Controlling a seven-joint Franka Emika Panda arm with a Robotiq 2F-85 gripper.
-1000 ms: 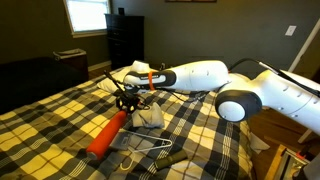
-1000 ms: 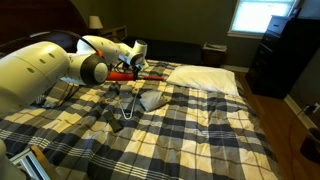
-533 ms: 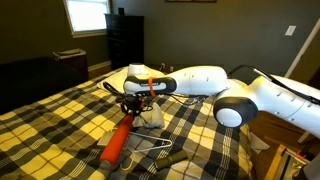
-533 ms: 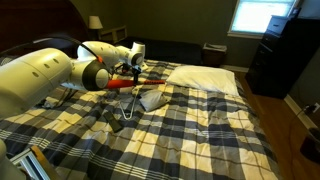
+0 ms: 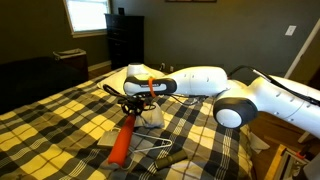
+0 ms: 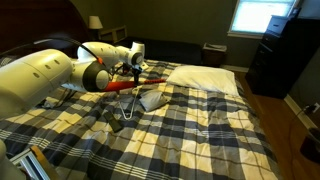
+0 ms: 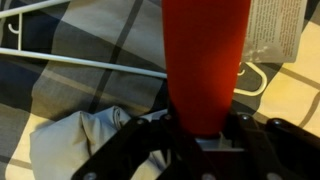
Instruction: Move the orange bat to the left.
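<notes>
I will release the orange bat, which hangs over the bed now, so that it lies flat across the white clothes hanger on the plaid bed (image 5: 132, 149).
The orange bat (image 5: 124, 140) is a long orange-red toy bat, held at one end and slanting down towards the plaid bed. In the wrist view it (image 7: 205, 50) fills the middle, running up from the jaws. My gripper (image 5: 133, 104) is shut on the bat; it also shows in an exterior view (image 6: 128, 72) and in the wrist view (image 7: 200, 130). The bat (image 6: 117, 87) hangs over the bed beside the white clothes hanger (image 5: 152, 150).
A grey folded cloth (image 5: 151, 119) lies right by the gripper and shows in the wrist view (image 7: 80, 140). The white hanger (image 7: 80, 62) lies under the bat. A white pillow (image 6: 205, 78) lies at the bed's head. A dark dresser (image 5: 125, 40) stands behind the bed.
My gripper has carried the bat sideways; its free end has swung right in the view facing the window and dresser. The bat now hangs steeper. The hanger and cloth have not moved.
</notes>
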